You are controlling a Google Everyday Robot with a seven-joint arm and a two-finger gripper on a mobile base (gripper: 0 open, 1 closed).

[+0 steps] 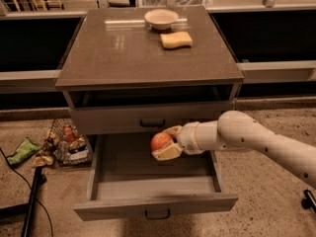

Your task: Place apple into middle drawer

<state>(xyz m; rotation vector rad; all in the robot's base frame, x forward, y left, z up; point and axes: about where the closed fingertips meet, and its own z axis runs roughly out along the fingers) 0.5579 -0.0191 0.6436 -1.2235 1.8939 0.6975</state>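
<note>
I will let go of the apple near the centre of the middle drawer's grey bottom (165,169), behind the drawer's dark handle. The apple now hangs over the drawer's back middle.
The orange-red apple (159,140) is held in my gripper (164,142), whose pale fingers (169,153) are shut around it from the right. My white arm (247,135) reaches in from the right. The apple hangs over the back middle of the middle drawer (197,204), which is pulled out wide open and has a dark handle (157,214) on its front. The drawer's grey floor (143,184) shows below the apple. I cannot tell whether the apple touches the floor.
The grey drawer above (108,120) is closed. On the cabinet top (123,58) stand a white bowl (161,19) and a yellow sponge (176,39). A wire basket of snack bags (66,144) and a green bag (22,150) lie on the floor at left.
</note>
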